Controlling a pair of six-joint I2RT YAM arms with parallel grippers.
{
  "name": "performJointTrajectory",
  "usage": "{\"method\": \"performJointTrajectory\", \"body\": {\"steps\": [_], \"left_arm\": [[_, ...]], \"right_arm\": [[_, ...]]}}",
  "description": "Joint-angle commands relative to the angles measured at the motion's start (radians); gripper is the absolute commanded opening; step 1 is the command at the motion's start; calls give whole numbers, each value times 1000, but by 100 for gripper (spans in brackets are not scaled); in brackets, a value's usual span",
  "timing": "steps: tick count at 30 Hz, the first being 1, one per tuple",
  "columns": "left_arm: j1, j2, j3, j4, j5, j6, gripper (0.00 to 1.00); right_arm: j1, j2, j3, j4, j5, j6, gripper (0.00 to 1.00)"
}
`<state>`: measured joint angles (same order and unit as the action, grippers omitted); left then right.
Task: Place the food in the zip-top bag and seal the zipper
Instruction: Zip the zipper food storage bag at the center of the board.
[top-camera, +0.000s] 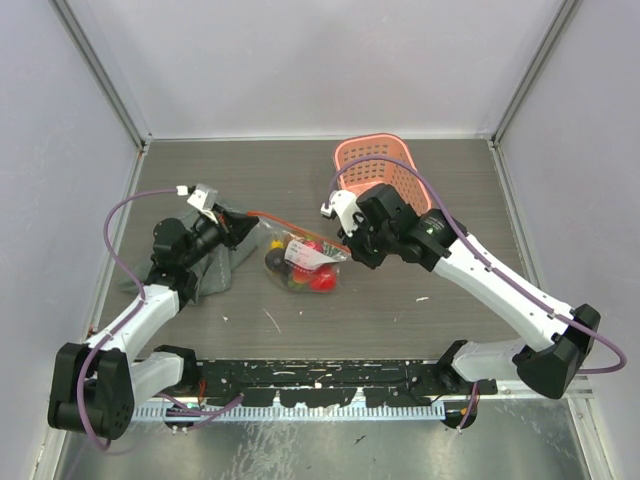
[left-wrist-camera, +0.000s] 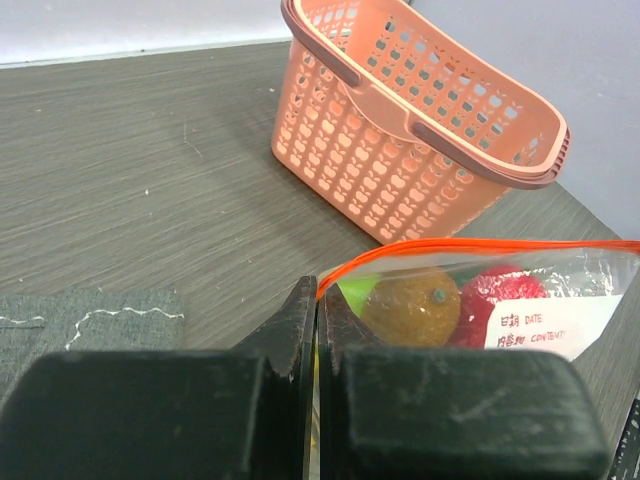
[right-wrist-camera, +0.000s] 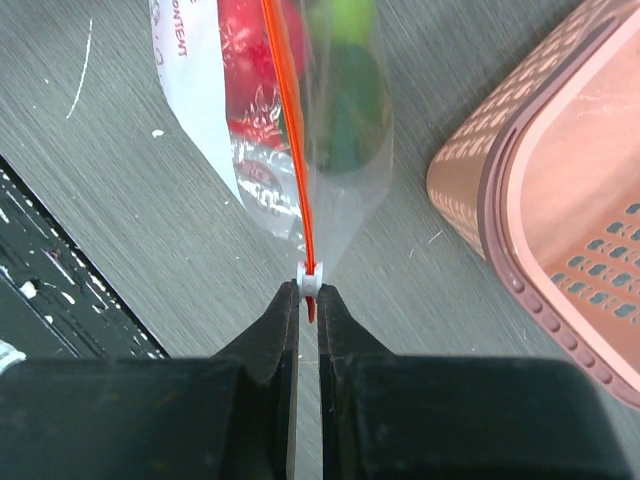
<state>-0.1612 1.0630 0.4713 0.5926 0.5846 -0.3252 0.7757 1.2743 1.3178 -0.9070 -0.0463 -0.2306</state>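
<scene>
The zip-top bag now hangs between my two grippers at mid-table. Next, I release the zip-top bag from my right gripper on the bare table (top-camera: 313, 282) (right-wrist-camera: 262, 132) between the grey cloth and the pink basket.
The zip-top bag (top-camera: 303, 264) hangs between my two grippers at mid-table, holding the food: a brown, potato-like piece (left-wrist-camera: 411, 306), a red piece (left-wrist-camera: 512, 287) and a green piece (left-wrist-camera: 356, 296). Its zipper (left-wrist-camera: 480, 244) runs straight along the top edge between both grippers. My left gripper (left-wrist-camera: 318, 298) is shut on the bag's corner at one zipper end; it shows in the top view (top-camera: 244, 232) too. My right gripper (right-wrist-camera: 308, 297) is shut on the other zipper end, just behind the white slider tab (right-wrist-camera: 311, 279). In the top view the right gripper (top-camera: 346, 244) is at the bag's right edge.
A pink plastic basket (top-camera: 384, 167) stands at the back right, close behind the right arm; it also shows in the left wrist view (left-wrist-camera: 400, 130) and the right wrist view (right-wrist-camera: 560, 200). A grey cloth (top-camera: 214, 266) lies under the left gripper.
</scene>
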Motion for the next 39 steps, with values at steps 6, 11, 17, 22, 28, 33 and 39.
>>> {"method": "performJointTrajectory", "body": {"steps": [6, 11, 17, 22, 28, 33, 39], "left_arm": [[23, 8, 54, 14, -69, -3, 0], [23, -6, 67, 4, -35, -23, 0], [24, 8, 141, -26, -55, -45, 0], [23, 108, 287, -53, -64, -59, 0], [22, 198, 367, -36, -19, -123, 0], [11, 260, 292, -17, 19, -202, 0], [-13, 170, 139, -58, 20, -299, 0]], "right_arm": [[-7, -70, -43, -52, 55, 66, 1], [-7, -65, -53, 26, 38, 71, 1], [-10, -31, -29, 192, 138, 14, 1], [-61, 52, 77, 304, 335, -43, 1], [-73, 79, 64, 470, 437, -103, 1], [-73, 37, -59, 519, 336, -111, 1], [-73, -52, -208, 497, 153, -51, 1]]}}
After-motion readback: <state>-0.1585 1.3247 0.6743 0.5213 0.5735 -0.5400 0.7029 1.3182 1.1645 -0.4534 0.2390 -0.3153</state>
